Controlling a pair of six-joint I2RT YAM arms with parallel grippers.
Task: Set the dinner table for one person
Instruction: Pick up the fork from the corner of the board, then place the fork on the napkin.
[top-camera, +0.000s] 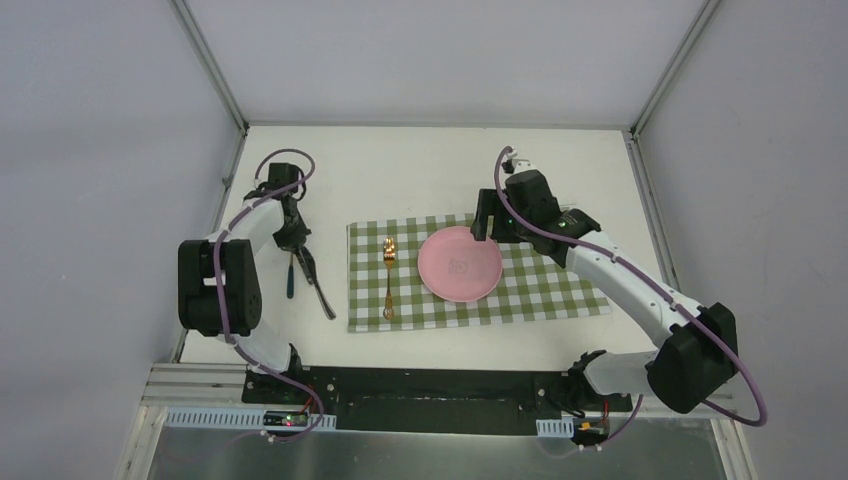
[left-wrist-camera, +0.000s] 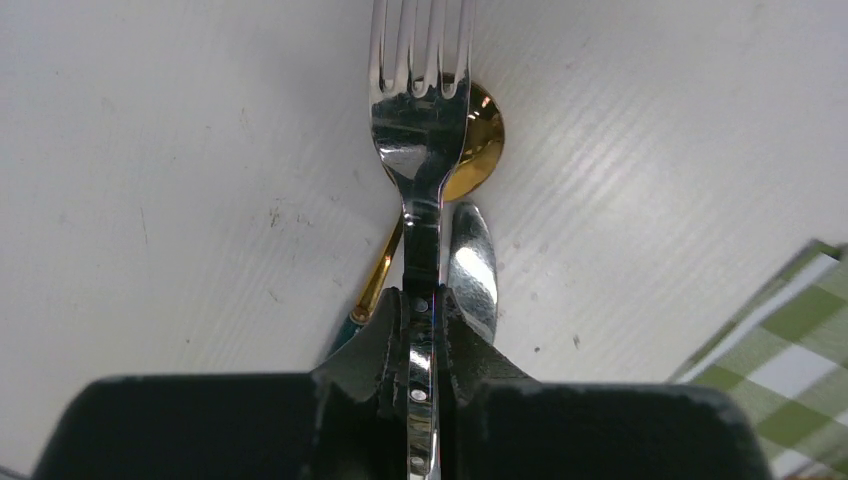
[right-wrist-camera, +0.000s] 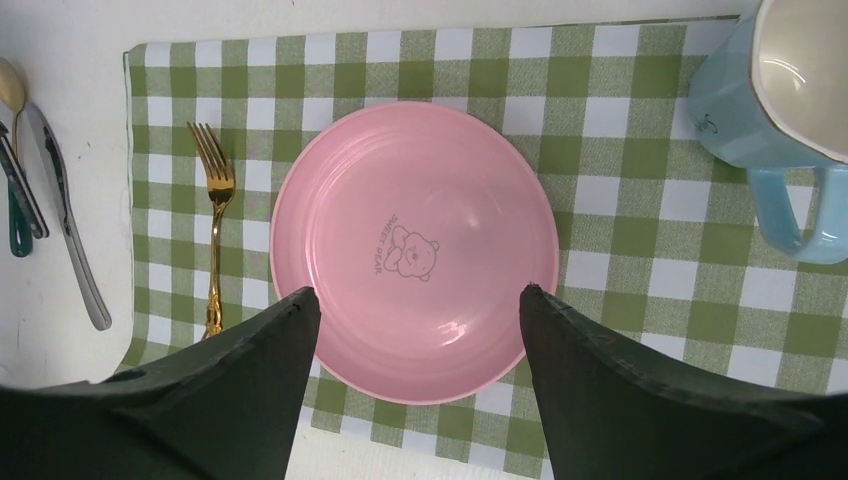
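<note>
My left gripper needs to let go of the silver fork on the checked cloth (top-camera: 375, 270) next to the gold fork, opposite the pink plate.
My left gripper (left-wrist-camera: 425, 300) is shut on the handle of a silver fork (left-wrist-camera: 420, 110), tines pointing away, over the white dinner table (top-camera: 420, 160) to the left of the cloth. Under the fork lie a gold spoon (left-wrist-camera: 482, 140) with a green handle and a silver knife (left-wrist-camera: 472, 270). In the top view the left gripper (top-camera: 293, 243) is above this cutlery. A pink plate (top-camera: 459, 263) and a gold fork (top-camera: 388, 275) lie on the green-and-white checked cloth (top-camera: 540, 285). My right gripper (right-wrist-camera: 415, 295) is open and empty above the plate (right-wrist-camera: 410, 250).
A light blue mug (right-wrist-camera: 770, 100) stands on the cloth to the right of the plate in the right wrist view; the right arm hides it in the top view. Aluminium rails (top-camera: 215, 200) edge the table.
</note>
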